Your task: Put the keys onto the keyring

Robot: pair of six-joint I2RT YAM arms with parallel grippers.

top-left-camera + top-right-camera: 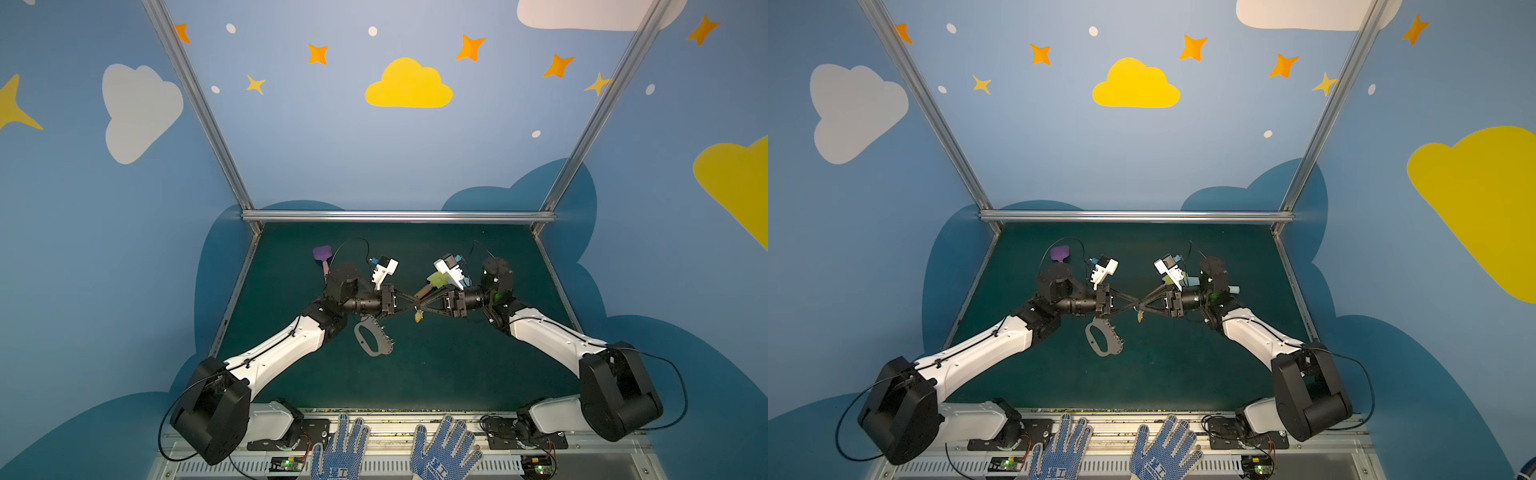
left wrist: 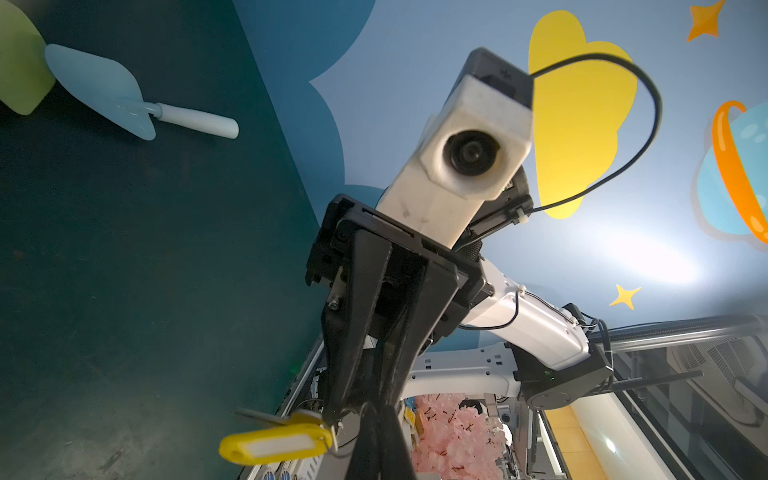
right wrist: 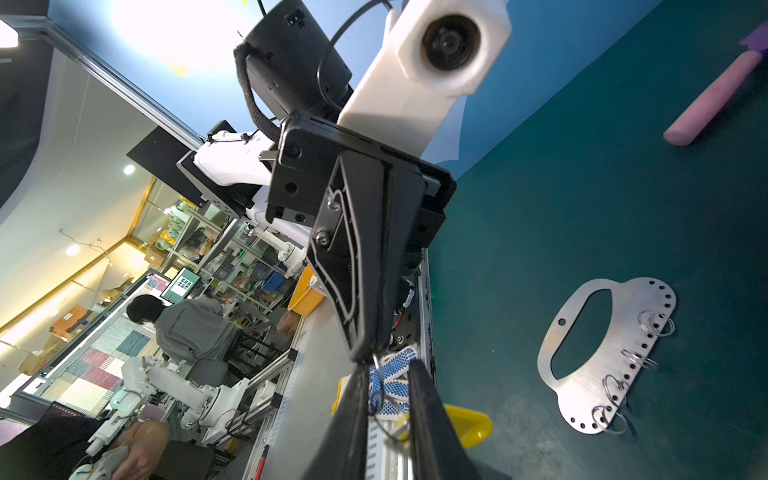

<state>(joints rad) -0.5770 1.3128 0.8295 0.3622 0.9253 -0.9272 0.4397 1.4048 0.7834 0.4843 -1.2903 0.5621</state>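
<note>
I have the keys' ring in my left gripper above the keyring, so next I take the ring's edge [image 3: 380,414] with my right gripper before my left gripper takes the keyring.
The keys [image 1: 418,316] [image 1: 1140,318], a yellow tag [image 2: 274,444] [image 3: 467,424] and a thin key on a small wire ring, hang in mid-air over the middle of the table. My left gripper [image 1: 417,306] [image 2: 376,409] is shut on their ring, and its tip [image 3: 365,353] pinches the wire. Facing it tip to tip, my right gripper [image 1: 420,305] [image 3: 388,370] has its jaws slightly apart, with the ring's wire in the gap. The keyring [image 1: 380,344] [image 1: 1109,348] [image 3: 602,365], a flat grey plate with several small rings along its holed edge, lies on the table below the left gripper.
A yellow-green shovel [image 1: 436,278] with an orange handle lies behind the right gripper. A purple shovel [image 1: 322,253] with a pink handle [image 3: 715,99] lies at the back left. A light-blue trowel [image 2: 99,91] lies at the back right. Two dotted gloves [image 1: 340,449] rest on the front rail.
</note>
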